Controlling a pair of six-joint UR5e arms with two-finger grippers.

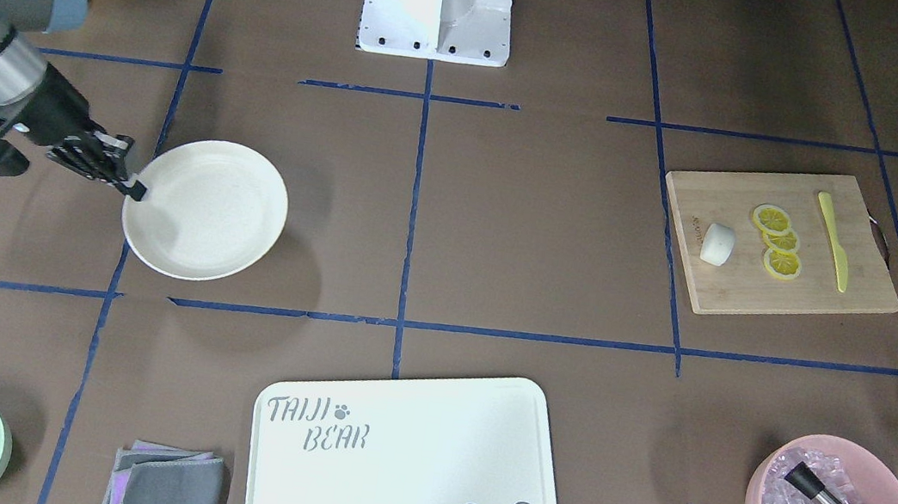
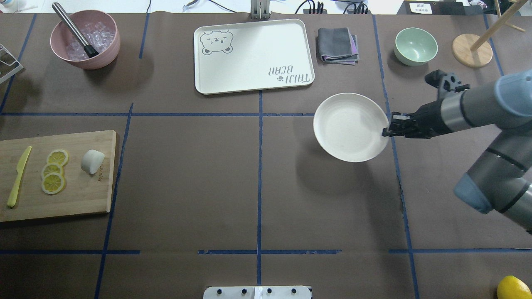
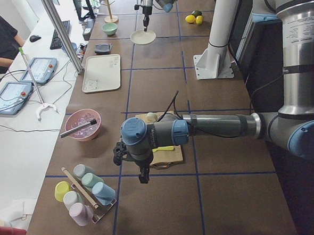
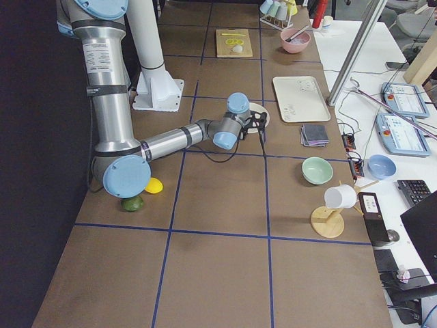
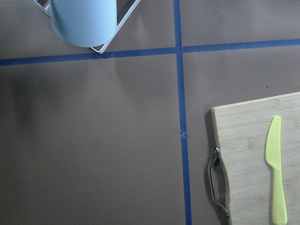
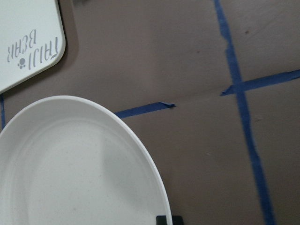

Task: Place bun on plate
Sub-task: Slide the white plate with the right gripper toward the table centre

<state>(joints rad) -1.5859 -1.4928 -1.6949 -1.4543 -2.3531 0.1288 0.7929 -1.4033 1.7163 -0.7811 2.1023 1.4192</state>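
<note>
I will use my right gripper to set the cream plate down on the blue tape line running to the bear-print board (image 1: pixel 409 207).
The white bun (image 1: pixel 717 243) (image 2: pixel 92 161) lies on a wooden cutting board (image 2: pixel 83 195), beside lemon slices (image 2: pixel 53 171) and a yellow knife (image 2: pixel 17 176). The cream plate (image 1: pixel 235 198) (image 2: pixel 345 124) hangs slightly tilted above the table, casting a shadow beneath it. My right gripper (image 1: pixel 136 189) (image 2: pixel 385 132) is shut on its rim; the plate's rim (image 6: pixel 93 154) fills the right wrist view. My left gripper (image 3: pixel 143 177) shows only in the exterior left view, hovering near the board's outer end, and I cannot tell its state. The left wrist view shows the board's handle end (image 5: pixel 243 154).
A bear-print board (image 2: pixel 253 56), a grey cloth (image 2: pixel 337 45) and a mint-green bowl (image 2: pixel 415 45) lie beyond the plate. A pink bowl of ice (image 2: pixel 85 39) with a metal tool stands beyond the cutting board. A cup rack (image 3: pixel 84 194) sits near the left gripper. A lemon (image 2: pixel 513 287).
</note>
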